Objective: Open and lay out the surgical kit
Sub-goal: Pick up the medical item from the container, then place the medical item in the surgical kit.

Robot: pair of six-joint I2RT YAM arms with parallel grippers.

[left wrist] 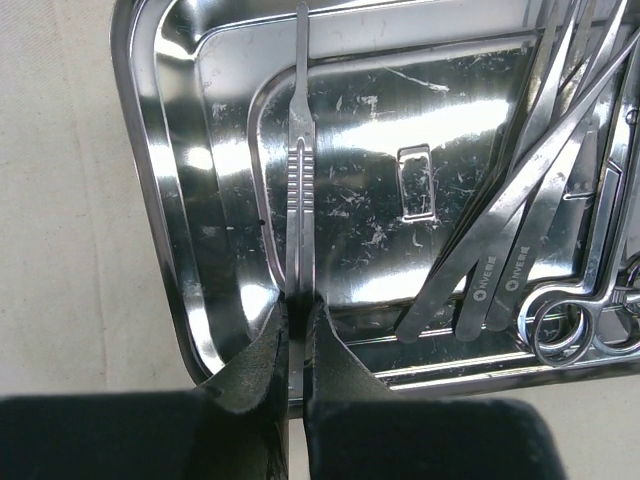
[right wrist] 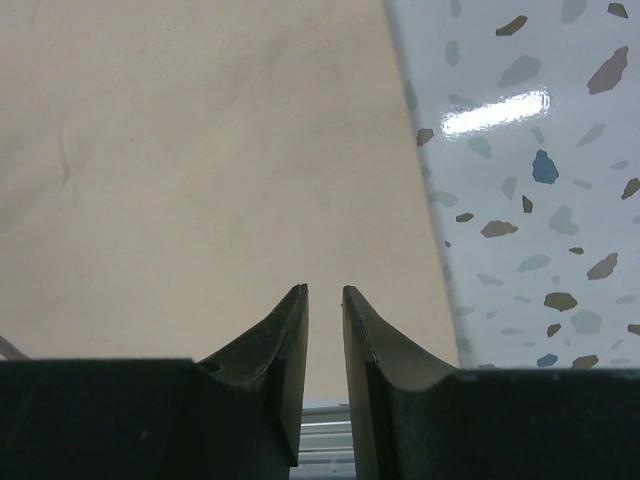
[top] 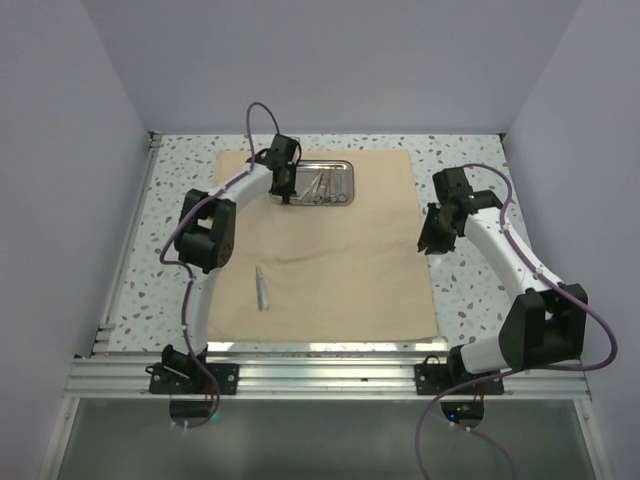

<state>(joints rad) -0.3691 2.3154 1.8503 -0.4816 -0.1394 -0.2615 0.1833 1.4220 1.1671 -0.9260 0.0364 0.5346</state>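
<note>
The robot's left gripper needs to release the slim scalpel handle on the beige cloth wrap (top: 275,277), next to the other two scalpel handles.
The beige cloth wrap (top: 330,250) lies spread flat on the table. The steel tray (top: 305,167) sits on its far edge. My left gripper (top: 286,190) is at the tray's left end, shut on a slim scalpel handle (left wrist: 296,170) that is held up crosswise above the tray; the fingertips (left wrist: 297,305) pinch the handle near its near end. Tweezers (left wrist: 500,260) and ring-handled scissors (left wrist: 565,325) lie at the tray's right side. Two other scalpel handles (top: 260,288) lie on the cloth, front left. My right gripper (top: 430,243) hovers over the cloth's right edge (right wrist: 200,150), jaws (right wrist: 324,290) slightly apart and empty.
The speckled white tabletop (right wrist: 540,200) shows to the right of the cloth. Grey walls close in the table on the left, back and right. An aluminium rail (top: 320,375) runs along the near edge by the arm bases.
</note>
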